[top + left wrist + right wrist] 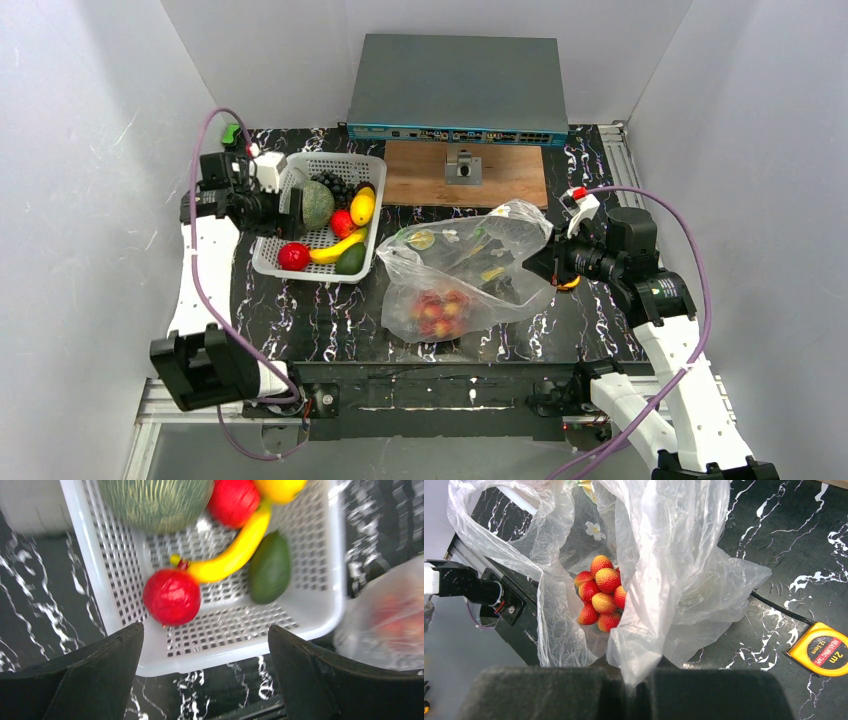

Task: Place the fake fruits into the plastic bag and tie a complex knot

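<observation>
The red pomegranate is at the near end of the white basket beside the banana. My left gripper will next close around the middle of the red pomegranate [293,257] [172,597].
The clear plastic bag [470,265] lies mid-table with a red-orange ball cluster [440,308] inside; the cluster also shows in the right wrist view [603,594]. My right gripper [636,680] is shut on a fold of the bag [674,570] at its right edge [545,262]. The other fake fruits sit in the white basket [270,262]: a green melon [318,203], red ball [171,596], banana [235,555], green avocado [270,567], red piece [234,501], yellow piece [362,206] and dark grapes [333,184]. My left gripper [205,672] is open and empty over the basket's near rim [240,647].
A yellow tape measure [821,650] lies on the marble top right of the bag, under my right wrist. A wooden board [465,172] with a metal block and a grey network switch [458,88] stand at the back. White walls close both sides.
</observation>
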Controlling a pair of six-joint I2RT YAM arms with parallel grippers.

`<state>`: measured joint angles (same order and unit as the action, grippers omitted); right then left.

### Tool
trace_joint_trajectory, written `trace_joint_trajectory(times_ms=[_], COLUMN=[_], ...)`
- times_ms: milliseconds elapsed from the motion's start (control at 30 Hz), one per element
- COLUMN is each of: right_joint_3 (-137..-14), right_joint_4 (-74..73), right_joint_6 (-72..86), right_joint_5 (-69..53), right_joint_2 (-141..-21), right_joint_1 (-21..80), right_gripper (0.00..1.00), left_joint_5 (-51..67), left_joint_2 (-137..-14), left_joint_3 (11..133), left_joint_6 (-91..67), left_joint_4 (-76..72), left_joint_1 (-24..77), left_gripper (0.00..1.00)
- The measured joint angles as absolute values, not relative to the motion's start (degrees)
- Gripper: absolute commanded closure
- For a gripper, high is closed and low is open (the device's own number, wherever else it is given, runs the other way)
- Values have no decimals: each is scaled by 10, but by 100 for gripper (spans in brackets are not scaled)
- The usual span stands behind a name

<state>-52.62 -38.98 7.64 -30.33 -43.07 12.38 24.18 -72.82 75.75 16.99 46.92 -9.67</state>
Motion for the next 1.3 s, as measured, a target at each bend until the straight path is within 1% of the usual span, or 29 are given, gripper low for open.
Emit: trace_joint_trajectory(times_ms=[133,267,467,700,733,833,900,967,1000,1133,1300], right_joint_3=[-526,-526,-526,-527,-527,-527,-527,-527,-527,-528,-532], right_joint_4=[-390,-391,-396,-403,-403,-404,-404,-404,-404,-404,-405], right_joint_6=[75,74,72,68,67,64,62,60,59,57,56], right_joint_5=[-304,-304,-304,-303,-303,-303,-303,-303,-303,-303,-303], right_joint_2=[-431,-431,-432,-441,-442,-444,-444,-445,-445,-448,-447], right_joint_1=[124,124,124,124,124,124,124,124,124,124,124], right_gripper=[99,99,99,99,99,99,99,99,99,99,99], left_joint_5=[191,169,167,156,155,153,154,155,155,156,164], left_joint_2=[-779,-791,-816,-887,-894,-907,-911,-912,-912,-912,-881], left_joint_3=[695,638,624,623,623,622,619,618,618,622,668], left_joint_6=[196,216,226,219,218,211,208,204,203,203,222], left_joint_4=[469,452,405,371,369,358,351,347,346,351,395], left_joint_1=[-104,-104,-104,-102,-100,-96,-96,-95,-95,-95,-95], left_gripper=[8,8,8,9,10,19,30,44,47,52,53])
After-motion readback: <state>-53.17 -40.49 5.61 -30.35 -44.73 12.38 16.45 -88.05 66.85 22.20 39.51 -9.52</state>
